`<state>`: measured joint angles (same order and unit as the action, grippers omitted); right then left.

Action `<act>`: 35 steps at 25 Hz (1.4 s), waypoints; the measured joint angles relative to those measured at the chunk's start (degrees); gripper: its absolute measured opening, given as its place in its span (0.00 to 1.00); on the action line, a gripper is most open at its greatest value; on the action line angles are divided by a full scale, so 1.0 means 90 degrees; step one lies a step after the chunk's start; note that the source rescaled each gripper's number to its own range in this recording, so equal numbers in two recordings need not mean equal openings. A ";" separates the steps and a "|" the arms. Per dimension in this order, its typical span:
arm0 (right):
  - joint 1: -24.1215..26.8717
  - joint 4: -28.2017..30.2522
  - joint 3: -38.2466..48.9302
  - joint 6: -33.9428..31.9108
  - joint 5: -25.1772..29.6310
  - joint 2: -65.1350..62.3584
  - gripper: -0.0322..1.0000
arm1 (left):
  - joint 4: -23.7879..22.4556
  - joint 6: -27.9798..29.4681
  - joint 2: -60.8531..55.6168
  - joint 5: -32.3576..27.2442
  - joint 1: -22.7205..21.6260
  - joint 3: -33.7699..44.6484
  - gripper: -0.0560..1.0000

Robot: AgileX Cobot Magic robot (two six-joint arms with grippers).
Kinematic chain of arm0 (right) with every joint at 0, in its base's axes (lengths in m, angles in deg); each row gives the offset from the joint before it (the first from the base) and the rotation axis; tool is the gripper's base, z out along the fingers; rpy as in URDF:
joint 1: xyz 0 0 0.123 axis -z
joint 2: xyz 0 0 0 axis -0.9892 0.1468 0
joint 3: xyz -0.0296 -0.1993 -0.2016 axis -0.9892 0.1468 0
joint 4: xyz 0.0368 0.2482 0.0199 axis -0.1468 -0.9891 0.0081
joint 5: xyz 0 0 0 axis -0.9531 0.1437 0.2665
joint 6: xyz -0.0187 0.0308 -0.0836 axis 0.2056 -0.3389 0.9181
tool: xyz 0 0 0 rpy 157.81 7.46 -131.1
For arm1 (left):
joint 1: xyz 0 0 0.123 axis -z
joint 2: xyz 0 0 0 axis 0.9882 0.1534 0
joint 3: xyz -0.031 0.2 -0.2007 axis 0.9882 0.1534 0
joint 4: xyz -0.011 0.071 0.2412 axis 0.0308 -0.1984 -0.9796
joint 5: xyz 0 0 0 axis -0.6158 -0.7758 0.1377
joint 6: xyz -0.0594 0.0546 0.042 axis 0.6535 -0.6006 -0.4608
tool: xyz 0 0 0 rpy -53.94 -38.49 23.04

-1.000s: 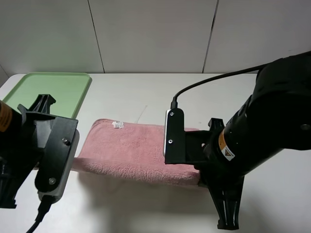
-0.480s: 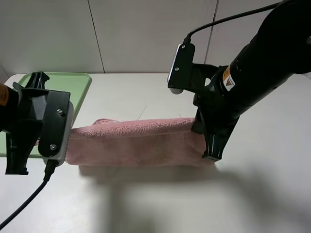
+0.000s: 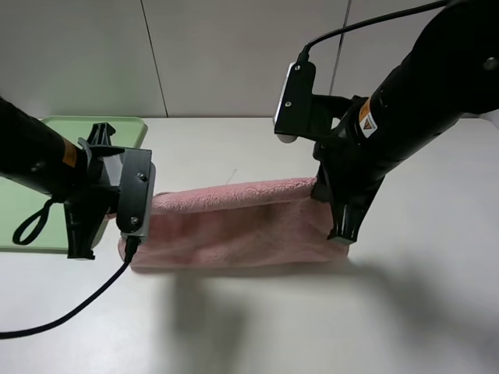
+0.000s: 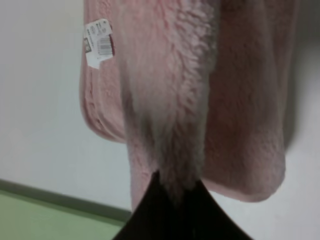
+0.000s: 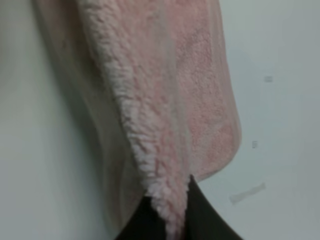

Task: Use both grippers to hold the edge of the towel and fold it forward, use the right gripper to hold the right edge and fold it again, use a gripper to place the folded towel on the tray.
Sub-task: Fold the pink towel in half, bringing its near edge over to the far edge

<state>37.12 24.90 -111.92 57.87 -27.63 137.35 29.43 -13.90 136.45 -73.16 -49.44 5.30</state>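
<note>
Next, I release the towel's lifted edge with my left gripper on the towel's far corner (image 3: 167, 195) (image 4: 110, 117) nearest the green tray.
A pink fluffy towel (image 3: 234, 222) hangs stretched between my two grippers above the white table, its lifted edge carried over the part that lies on the table. My left gripper (image 3: 125, 204) is shut on the towel's left end; the left wrist view shows the pink pile (image 4: 165, 110) pinched between the dark fingers, with a white label (image 4: 97, 42) on the towel. My right gripper (image 3: 318, 187) is shut on the towel's right end; the right wrist view shows the towel edge (image 5: 150, 125) clamped between the fingers. The green tray (image 3: 47, 179) lies at the far left, partly hidden by my left arm.
The white table (image 3: 257, 319) has open surface in front of the towel and behind it (image 3: 226, 148). A grey panelled wall (image 3: 234, 54) stands at the back. A black cable (image 3: 70, 312) trails from my left arm over the table's front left.
Both grippers have carried the towel's lifted near edge toward the far side. The towel has gone from raised at one edge to doubled over. The left arm has swung in to the right.
</note>
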 joint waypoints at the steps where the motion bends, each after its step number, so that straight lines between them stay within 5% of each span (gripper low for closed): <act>1: 0.0003 0.0038 0.0000 0.0000 -0.0026 0.0094 0.03 | -0.0014 0.0000 0.0090 0.0088 0.0000 -0.0007 0.05; 20: 0.0023 0.0389 0.0000 -0.0025 -0.0483 0.0648 0.03 | -0.0109 0.0000 0.0844 0.1824 -0.0412 -0.0014 0.06; 24: 0.0023 0.0434 0.0000 -0.0025 -0.0556 0.0648 0.03 | -0.0109 0.0000 0.0848 0.1867 -0.0412 -0.0014 0.12; 27: 0.0023 0.0492 0.0000 -0.0025 -0.0713 0.0648 0.05 | -0.0112 0.0000 0.0848 0.1930 -0.0412 -0.0014 0.27; 29: 0.0023 0.0512 0.0000 -0.0058 -0.0693 0.0648 0.23 | -0.0112 0.0007 0.0848 0.2033 -0.0425 -0.0014 0.46; 31: 0.0023 0.0543 0.0000 -0.0290 -0.0687 0.0648 0.68 | -0.0112 0.0159 0.0848 0.2195 -0.0425 -0.0006 0.68; 32: 0.0023 0.0613 0.0000 -0.0430 -0.0687 0.0648 0.81 | -0.0112 0.0298 0.0848 0.2303 -0.0425 0.0008 0.79; 35: 0.0023 0.0958 0.0000 -0.0859 -0.0694 0.0648 0.96 | -0.0112 0.0558 0.0848 0.2677 -0.0425 0.0118 0.94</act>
<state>37.33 33.52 -111.92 50.15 -33.88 143.18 28.43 -8.88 144.08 -49.07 -53.26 6.36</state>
